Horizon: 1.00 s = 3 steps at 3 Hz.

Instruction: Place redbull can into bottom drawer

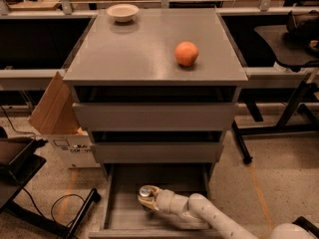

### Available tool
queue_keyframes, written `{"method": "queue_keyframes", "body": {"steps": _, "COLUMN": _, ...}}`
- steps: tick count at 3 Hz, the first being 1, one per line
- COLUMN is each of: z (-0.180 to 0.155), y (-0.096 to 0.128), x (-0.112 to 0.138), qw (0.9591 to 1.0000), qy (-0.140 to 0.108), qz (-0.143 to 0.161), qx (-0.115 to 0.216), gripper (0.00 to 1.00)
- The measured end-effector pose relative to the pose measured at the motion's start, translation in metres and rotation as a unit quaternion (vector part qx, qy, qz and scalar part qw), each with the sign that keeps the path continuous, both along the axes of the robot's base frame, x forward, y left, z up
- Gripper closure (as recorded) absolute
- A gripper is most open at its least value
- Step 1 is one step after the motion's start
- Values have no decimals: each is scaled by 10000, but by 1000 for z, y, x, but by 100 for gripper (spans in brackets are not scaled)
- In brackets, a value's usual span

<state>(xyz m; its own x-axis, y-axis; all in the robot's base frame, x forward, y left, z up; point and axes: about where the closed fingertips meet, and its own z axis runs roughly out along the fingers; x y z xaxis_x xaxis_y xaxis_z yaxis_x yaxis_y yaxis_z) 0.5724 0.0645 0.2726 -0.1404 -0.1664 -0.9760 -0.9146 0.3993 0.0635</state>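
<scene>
Next, I need to lower the redbull can with my gripper on the bottom drawer's inside [136, 195], over toward the side that is nearest the cardboard box. It's too early to let go, as the can is still held above the drawer's bottom.
The bottom drawer [119, 210] of the grey cabinet is pulled open at the lower middle of the camera view. The redbull can [146, 192] shows its round silvery top inside the drawer, upright, left of centre. My gripper [148, 199] reaches in from the lower right on a white arm and is shut on the can, low in the drawer.
An orange fruit [186, 53] and a white bowl [122, 12] sit on the cabinet top [149, 59]. Two grey drawers [154, 116] above are shut. A cardboard box [57, 118] stands left of the cabinet. Black table legs [279, 128] stand on the right.
</scene>
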Motion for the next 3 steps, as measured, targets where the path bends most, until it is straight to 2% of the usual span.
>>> {"method": "queue_keyframes", "body": {"steps": 1, "z": -2, "y": 16, "x": 7, "qw": 9995, "qy": -193, "qz": 180, "qx": 159, "gripper": 100}}
{"method": "queue_keyframes", "body": {"steps": 2, "z": -16, "y": 48, "x": 24, "qw": 9953, "qy": -581, "qz": 724, "qx": 283, "gripper": 100}}
{"method": "queue_keyframes", "body": {"steps": 3, "z": -32, "y": 60, "x": 34, "qw": 9929, "qy": -653, "qz": 940, "qx": 313, "gripper": 100}}
